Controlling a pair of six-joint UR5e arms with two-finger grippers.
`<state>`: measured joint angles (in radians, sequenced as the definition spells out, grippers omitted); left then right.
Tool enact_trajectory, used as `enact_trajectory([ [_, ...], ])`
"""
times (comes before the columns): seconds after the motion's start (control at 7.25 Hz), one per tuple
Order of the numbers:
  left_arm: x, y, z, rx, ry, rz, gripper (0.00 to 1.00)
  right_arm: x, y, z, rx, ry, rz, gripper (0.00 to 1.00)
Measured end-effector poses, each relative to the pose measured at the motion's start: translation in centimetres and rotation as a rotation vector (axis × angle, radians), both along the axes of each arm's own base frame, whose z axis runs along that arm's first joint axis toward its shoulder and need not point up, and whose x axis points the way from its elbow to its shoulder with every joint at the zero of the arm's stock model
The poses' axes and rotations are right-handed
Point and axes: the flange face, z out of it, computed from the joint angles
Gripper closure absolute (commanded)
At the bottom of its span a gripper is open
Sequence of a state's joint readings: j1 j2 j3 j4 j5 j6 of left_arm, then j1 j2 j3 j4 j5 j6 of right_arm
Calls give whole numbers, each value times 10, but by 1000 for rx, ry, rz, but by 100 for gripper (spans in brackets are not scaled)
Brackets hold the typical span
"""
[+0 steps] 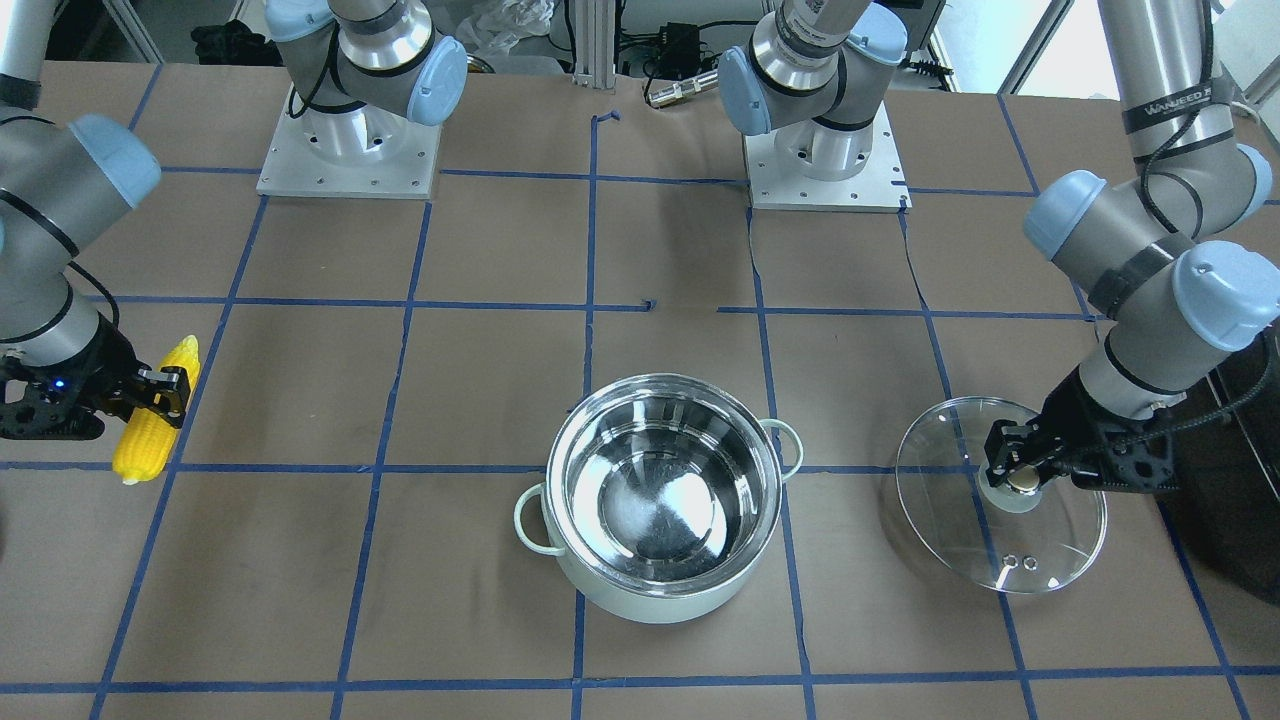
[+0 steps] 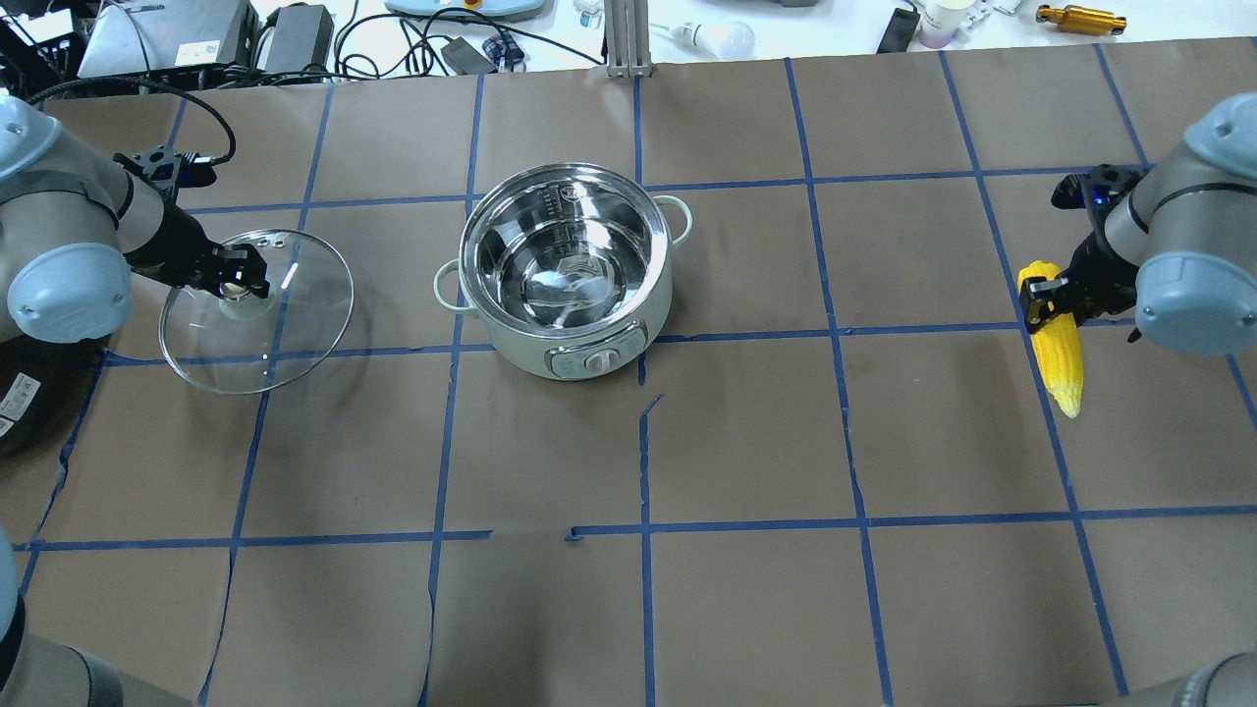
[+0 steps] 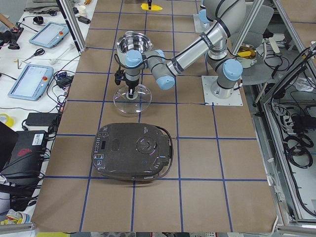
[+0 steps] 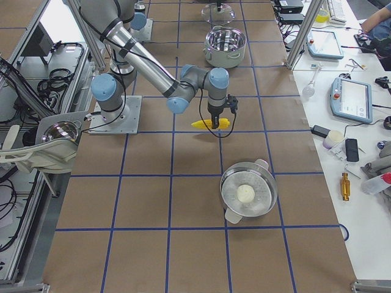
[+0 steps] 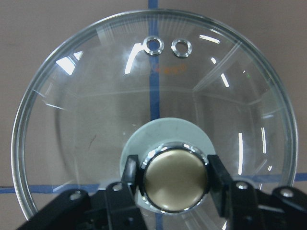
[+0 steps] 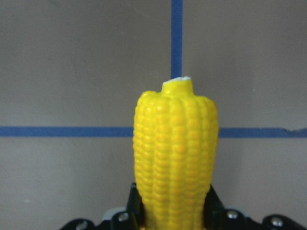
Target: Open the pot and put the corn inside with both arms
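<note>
The robot's right gripper needs to release the yellow corn on the bare steel bottom of the mint-green pot (image 1: 657, 514). The corn is now far out, low over the table.
The mint-green pot (image 1: 655, 600) stands open at the table's middle, its steel inside bare; it also shows in the overhead view (image 2: 511, 344). My left gripper (image 1: 1021, 479) (image 2: 236, 288) is shut on the brass knob (image 5: 173, 179) of the clear glass lid (image 1: 950, 450) (image 2: 300, 329) (image 5: 96, 105) and holds it low, well to the pot's side. My right gripper (image 1: 172, 393) (image 2: 1044, 300) is shut on the yellow corn (image 1: 150, 440) (image 2: 1061, 353) (image 6: 175, 143) far out on the other side, low over the table. Neither the lid nor the corn touches the table.
A black appliance (image 3: 133, 150) lies beyond the lid at the table's right end. A steel steamer pot (image 4: 229, 183) with a white lump in it stands at the left end. Both arm bases (image 1: 825, 150) sit behind the pot. Blue tape lines grid the brown table.
</note>
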<state>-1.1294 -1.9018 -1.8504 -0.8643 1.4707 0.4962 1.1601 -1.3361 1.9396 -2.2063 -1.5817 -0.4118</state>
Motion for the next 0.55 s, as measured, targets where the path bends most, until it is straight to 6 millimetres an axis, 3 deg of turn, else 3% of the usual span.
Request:
enact_trajectory([
  [0.14, 1, 2, -7, 11, 4, -22, 100, 42, -20, 36, -16, 7, -16, 100],
  [0.41, 0, 6, -18, 30, 11, -39, 5, 169, -56, 106, -44, -3, -71, 100],
  [0.55, 1, 7, -20, 33, 12, -42, 0, 234, -67, 134, -48, -7, -81, 100],
])
